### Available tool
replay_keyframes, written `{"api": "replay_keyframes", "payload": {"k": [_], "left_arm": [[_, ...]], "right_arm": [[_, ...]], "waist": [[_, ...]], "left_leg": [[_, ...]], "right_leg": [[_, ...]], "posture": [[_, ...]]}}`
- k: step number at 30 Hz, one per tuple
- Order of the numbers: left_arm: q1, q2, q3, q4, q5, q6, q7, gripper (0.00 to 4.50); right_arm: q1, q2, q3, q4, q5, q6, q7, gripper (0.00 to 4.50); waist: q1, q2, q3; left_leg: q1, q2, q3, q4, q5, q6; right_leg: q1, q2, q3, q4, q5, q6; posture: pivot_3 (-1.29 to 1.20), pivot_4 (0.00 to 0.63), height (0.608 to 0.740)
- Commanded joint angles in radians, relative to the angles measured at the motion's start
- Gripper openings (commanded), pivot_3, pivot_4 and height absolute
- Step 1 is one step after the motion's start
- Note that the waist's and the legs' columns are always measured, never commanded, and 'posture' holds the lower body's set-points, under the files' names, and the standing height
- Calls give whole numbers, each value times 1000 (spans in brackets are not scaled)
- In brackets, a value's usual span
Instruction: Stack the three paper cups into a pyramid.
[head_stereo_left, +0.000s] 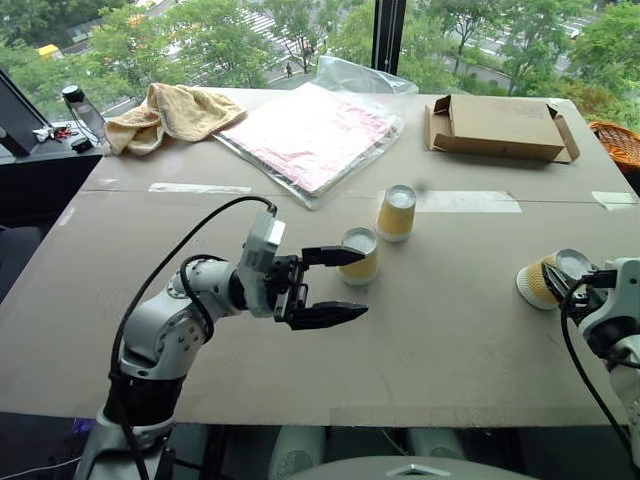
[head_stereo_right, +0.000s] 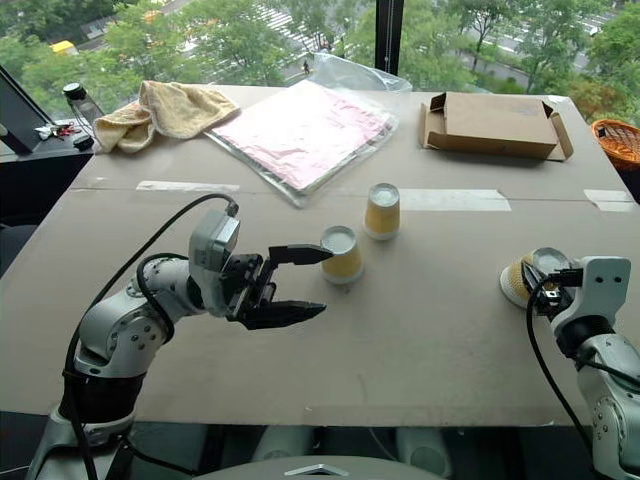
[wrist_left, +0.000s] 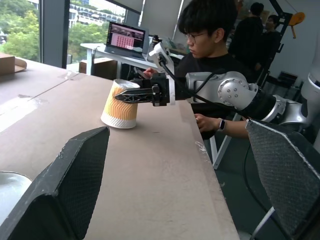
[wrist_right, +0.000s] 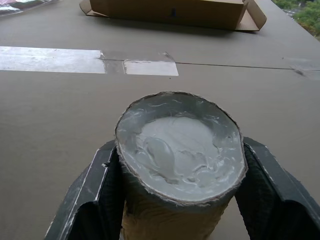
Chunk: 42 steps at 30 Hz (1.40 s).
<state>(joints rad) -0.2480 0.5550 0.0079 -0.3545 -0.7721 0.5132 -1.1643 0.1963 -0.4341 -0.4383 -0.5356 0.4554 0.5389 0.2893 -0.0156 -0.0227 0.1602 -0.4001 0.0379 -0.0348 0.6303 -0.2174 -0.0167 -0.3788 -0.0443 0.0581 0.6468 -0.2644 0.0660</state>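
Observation:
The third cup will go down on the table (head_stereo_left: 399, 286) from my right gripper, beside the nearer cup and in front of the farther cup.
Two of the three paper cups stand upside down mid-table, one farther (head_stereo_left: 397, 212) and one nearer (head_stereo_left: 359, 255). The third cup (head_stereo_left: 545, 280) sits upside down near the table's right edge and leans a little. My right gripper (wrist_right: 175, 200) is shut on it, one finger pressing on each side of its ribbed sleeve. The left wrist view shows that same grip, with the right gripper (wrist_left: 135, 96) on the cup (wrist_left: 120, 107). My left gripper (head_stereo_left: 350, 285) is open and points right. Its upper finger lies just in front of the nearer middle cup, with nothing between the fingers.
At the back of the table lie a flat cardboard box (head_stereo_left: 497, 127), a pink sheet in a plastic bag (head_stereo_left: 310, 135) and a tan towel (head_stereo_left: 175, 110). A bottle (head_stereo_left: 80, 108) stands far left. A person (wrist_left: 210, 30) sits just beyond the table's right edge.

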Motion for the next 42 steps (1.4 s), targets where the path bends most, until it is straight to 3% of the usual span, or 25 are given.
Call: {"api": "replay_keyframes", "payload": {"k": [1, 9, 15, 22, 25, 26, 29, 32, 36, 39, 42], "left_arm": [[47, -51, 99, 39, 28, -122, 70, 4500], [244, 17, 248, 46, -45, -124, 1, 4500], [360, 44, 315, 9, -61, -123, 15, 4500], [382, 39, 309, -19, -61, -126, 27, 4500], [355, 42, 295, -20, -60, -115, 41, 4500], [345, 43, 291, -20, -60, -111, 46, 4500], [321, 45, 280, -27, -61, -96, 57, 4500], [303, 49, 273, -49, -74, -73, 81, 4500], [295, 52, 271, -71, -88, -54, 106, 4500], [287, 50, 265, -90, -98, -40, 131, 4500], [276, 47, 259, -105, -107, -29, 156, 4500]], "right_arm": [[-101, -35, 128, -163, 46, 14, 49, 2228], [-314, -35, 506, -85, -70, 82, 82, 2228], [-350, -14, 587, -56, -89, 72, 116, 2228], [-371, -17, 662, -5, -171, 49, 136, 2228], [-377, -6, 665, 36, -190, 48, 135, 2228], [-378, 1, 663, 51, -198, 44, 130, 3243], [-376, 2, 665, 70, -227, 17, 135, 4487], [-376, -8, 611, 1, -181, 31, 167, 4487], [-420, -13, 470, -95, 13, 116, 223, 4487], [-514, -14, 382, -86, 135, 180, 230, 4487], [-640, -23, 365, 40, 133, 197, 228, 4487]], "waist": [[-18, 1, 0], [-22, -1, 0], [-3, -1, 1], [0, -1, 1], [0, -1, 1], [0, -1, 1], [1, -1, 1], [0, -1, 1], [0, -1, 2], [-4, -1, 2], [-4, -1, 2]], "left_leg": [[1, 0, 1, 0, 0, 0], [0, 2, -2, -1, 0, 0], [-2, 2, -1, -1, 0, 0], [-1, 2, -1, -1, 0, 0], [-1, 2, -1, -1, 0, 0], [-1, 2, -1, -1, 0, 0], [-1, 2, -1, -1, 0, 0], [-1, 2, -1, -1, 0, 0], [-2, 2, -1, -1, 0, 0], [-1, 2, -1, -1, 0, 0], [-1, 2, -1, -1, 0, 0]], "right_leg": [[0, 0, 1, 0, 0, 0], [0, 4, 1, 0, 0, 0], [-2, 3, 1, -2, 0, -1], [-2, 3, 1, -2, 0, -1], [-2, 3, 1, -2, 0, -1], [-2, 3, 1, -2, 0, -1], [-2, 3, 1, -2, 0, -1], [-2, 3, 1, -2, 0, -1], [-2, 3, 1, -1, 2, 2], [-2, 3, 1, -1, 1, 1], [-2, 3, 1, -1, 0, -1]], "posture": [[0, 150, 740], [0, 150, 740], [0, 150, 740], [0, 150, 740], [0, 150, 740], [0, 150, 740], [0, 150, 740], [0, 150, 740], [0, 150, 740], [0, 150, 740], [0, 150, 740]]}}
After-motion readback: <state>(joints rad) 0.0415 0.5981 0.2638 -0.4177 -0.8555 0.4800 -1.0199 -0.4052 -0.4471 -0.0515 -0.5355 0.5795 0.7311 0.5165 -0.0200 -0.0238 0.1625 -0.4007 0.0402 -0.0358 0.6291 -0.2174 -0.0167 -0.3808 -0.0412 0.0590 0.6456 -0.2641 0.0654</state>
